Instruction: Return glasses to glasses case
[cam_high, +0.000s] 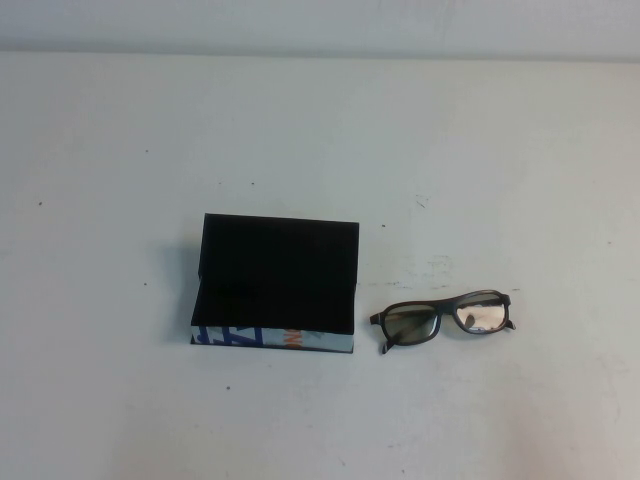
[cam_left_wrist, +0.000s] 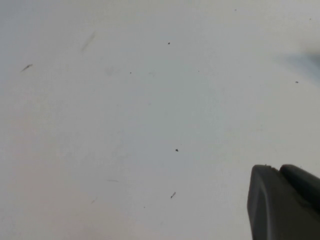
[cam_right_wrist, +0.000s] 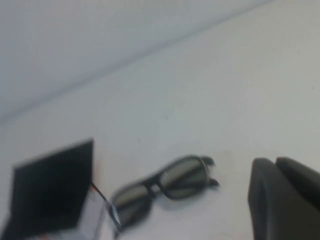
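Note:
The robot's right gripper should next move to the bridge of the glasses (cam_high: 447, 307) (cam_right_wrist: 154, 187), between the two lenses, and close there.
The glasses case (cam_high: 276, 280) is a black box with a white printed front side, left of the table's centre; its flat black lid stands raised at the far side. The glasses (cam_high: 445, 318), dark-framed with tinted lenses, lie on the table just right of the case, apart from it. Neither gripper shows in the high view. The right wrist view shows the right gripper (cam_right_wrist: 275, 161) shut and empty, off to the side of the glasses (cam_right_wrist: 165, 187) and the case (cam_right_wrist: 52, 192). The left gripper (cam_left_wrist: 278, 168) is shut and empty over bare table.
The white table (cam_high: 320, 140) runs back to a pale wall. Small dark specks mark its surface. Nothing else stands on it.

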